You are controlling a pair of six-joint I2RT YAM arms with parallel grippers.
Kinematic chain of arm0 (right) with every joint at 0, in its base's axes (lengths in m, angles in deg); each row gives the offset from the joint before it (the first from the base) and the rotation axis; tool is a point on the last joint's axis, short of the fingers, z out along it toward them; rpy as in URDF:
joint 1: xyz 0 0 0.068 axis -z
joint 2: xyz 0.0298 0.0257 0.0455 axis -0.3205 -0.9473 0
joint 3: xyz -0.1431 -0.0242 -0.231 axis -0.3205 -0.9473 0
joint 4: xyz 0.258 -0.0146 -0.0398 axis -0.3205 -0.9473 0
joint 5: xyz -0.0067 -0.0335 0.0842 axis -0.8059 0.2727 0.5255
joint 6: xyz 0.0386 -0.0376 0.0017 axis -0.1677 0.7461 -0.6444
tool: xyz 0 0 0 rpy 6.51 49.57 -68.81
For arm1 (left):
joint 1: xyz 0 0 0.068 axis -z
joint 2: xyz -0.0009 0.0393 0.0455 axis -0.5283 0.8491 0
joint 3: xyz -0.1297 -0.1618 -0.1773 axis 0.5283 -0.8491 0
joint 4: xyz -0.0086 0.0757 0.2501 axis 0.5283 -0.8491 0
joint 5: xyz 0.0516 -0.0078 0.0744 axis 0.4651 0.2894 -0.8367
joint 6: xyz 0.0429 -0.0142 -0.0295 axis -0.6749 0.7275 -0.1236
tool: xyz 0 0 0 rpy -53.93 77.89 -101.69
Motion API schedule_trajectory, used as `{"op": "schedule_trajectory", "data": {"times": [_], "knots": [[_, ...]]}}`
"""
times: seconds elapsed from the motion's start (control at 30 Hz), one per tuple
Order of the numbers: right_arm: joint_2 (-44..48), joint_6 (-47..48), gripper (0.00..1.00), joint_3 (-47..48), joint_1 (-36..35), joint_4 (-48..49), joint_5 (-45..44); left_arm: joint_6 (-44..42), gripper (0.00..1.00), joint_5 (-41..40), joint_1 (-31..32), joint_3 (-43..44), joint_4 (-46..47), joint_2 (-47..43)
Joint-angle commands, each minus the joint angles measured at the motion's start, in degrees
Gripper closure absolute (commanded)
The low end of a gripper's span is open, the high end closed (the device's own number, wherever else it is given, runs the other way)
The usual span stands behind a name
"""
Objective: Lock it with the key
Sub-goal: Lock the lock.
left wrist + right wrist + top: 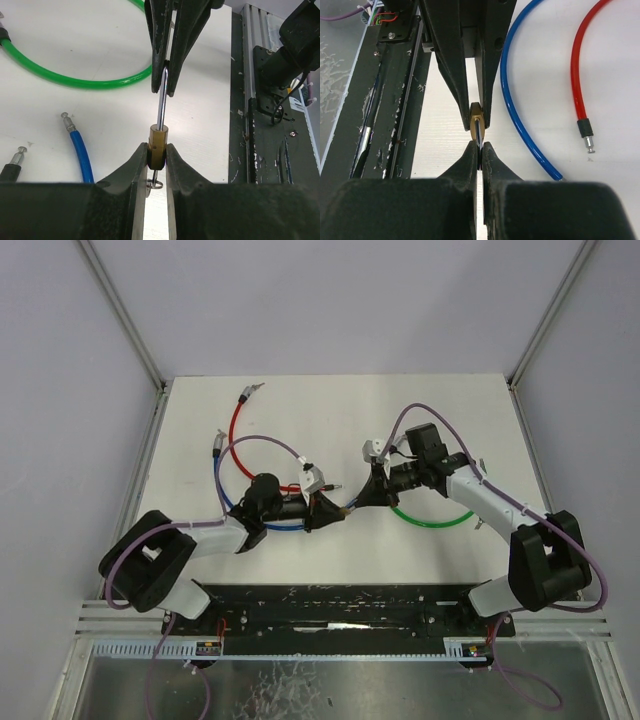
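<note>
I have the padlock's brass body clamped in my left gripper with the key between its fingers, so next I open it and take the key (155, 184) while my right gripper holds the shackle.
A small brass padlock (158, 145) is clamped between my left gripper's (158, 152) fingertips, above the table. Its silver shackle (161, 107) points away from the left wrist camera. My right gripper (165, 85) is shut on the shackle's far end. A small key with a wire ring (155, 183) sticks out of the lock's underside, between the left fingers. In the right wrist view my right gripper (479, 150) pinches the dark shackle (479, 136), with the brass body (476, 119) just beyond. In the top view the two grippers, left (325, 508) and right (372, 490), meet at mid-table.
A green cable loop (432, 520) lies under the right arm. A blue cable (250, 455) and a red cable (237, 430) lie on the left of the white table (330, 405). A black rail (340, 605) runs along the near edge.
</note>
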Motion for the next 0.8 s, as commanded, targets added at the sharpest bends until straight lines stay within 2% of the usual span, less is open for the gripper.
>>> {"op": "schedule_trajectory", "data": {"times": [0.0,0.13,0.2,0.3,0.4,0.57,0.77], "knots": [[-0.3,-1.1,1.00,2.4,-3.0,-4.0,-0.1,0.7,0.94,-3.0,-0.6,4.5,14.9,-2.8],[2.7,1.3,1.00,4.1,2.4,-8.8,2.6,2.2,0.62,-3.4,-1.3,1.1,13.2,-6.0],[4.3,4.0,1.00,5.0,4.3,-12.1,3.4,3.5,0.41,-4.6,-1.4,-1.3,12.8,-8.1],[6.4,6.8,1.00,5.9,5.4,-15.5,3.9,5.3,0.29,-6.7,-1.4,-4.8,13.2,-10.9],[7.9,6.9,1.00,6.4,6.3,-16.7,5.1,8.3,0.25,-8.0,-1.5,-6.8,13.6,-13.3],[8.4,7.2,1.00,7.1,8.0,-18.9,7.5,16.7,0.29,-7.3,-1.5,-5.3,10.8,-13.2],[8.1,8.0,1.00,7.5,8.1,-20.1,7.9,21.5,0.44,-2.3,-1.5,-1.1,8.1,-8.9]]}}
